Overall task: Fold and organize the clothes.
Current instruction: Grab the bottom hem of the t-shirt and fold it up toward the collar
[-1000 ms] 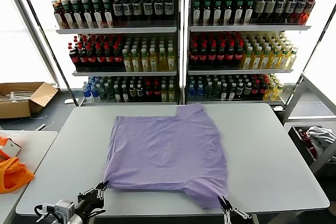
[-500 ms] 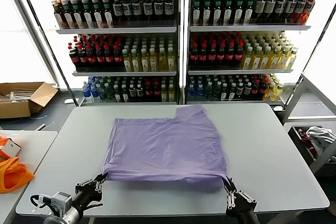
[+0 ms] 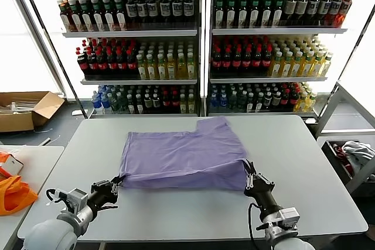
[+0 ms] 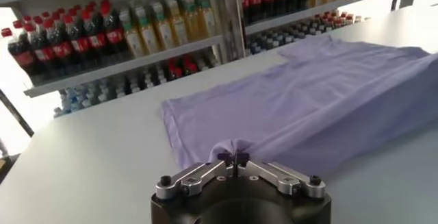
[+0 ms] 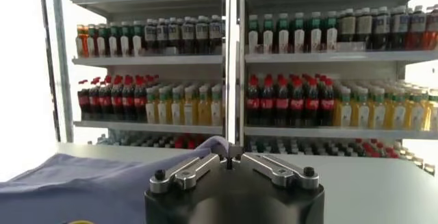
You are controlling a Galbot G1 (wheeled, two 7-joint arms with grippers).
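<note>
A raised fold behind the T-shirt's near edge is pinched in my left gripper, so it should let go of the fold and grab the T-shirt's near corner [image 3: 127, 186] to pull the T-shirt closer.
The lavender T-shirt [image 3: 187, 153] lies on the grey table [image 3: 304, 162], its near side edge lifted and carried back over the rest. My left gripper [image 3: 116, 182] is shut on the shirt's near left corner. My right gripper [image 3: 248, 171] is shut on the near right corner. In the left wrist view the gripper [image 4: 233, 157] pinches a fold of the purple cloth [image 4: 308, 102]. In the right wrist view the gripper [image 5: 228, 157] holds a raised edge of the shirt [image 5: 82, 181]. Mostly the plain side shows.
Shelves of drink bottles [image 3: 199, 45] stand behind the table. An orange bag [image 3: 14, 194] lies on a side table at the left. A cardboard box [image 3: 26, 109] sits on the floor at the far left. A bin of cloth [image 3: 354, 156] stands at the right.
Both grippers have risen from near the front table edge and moved away from me, carrying the shirt's near side edge up and back over the shirt.
</note>
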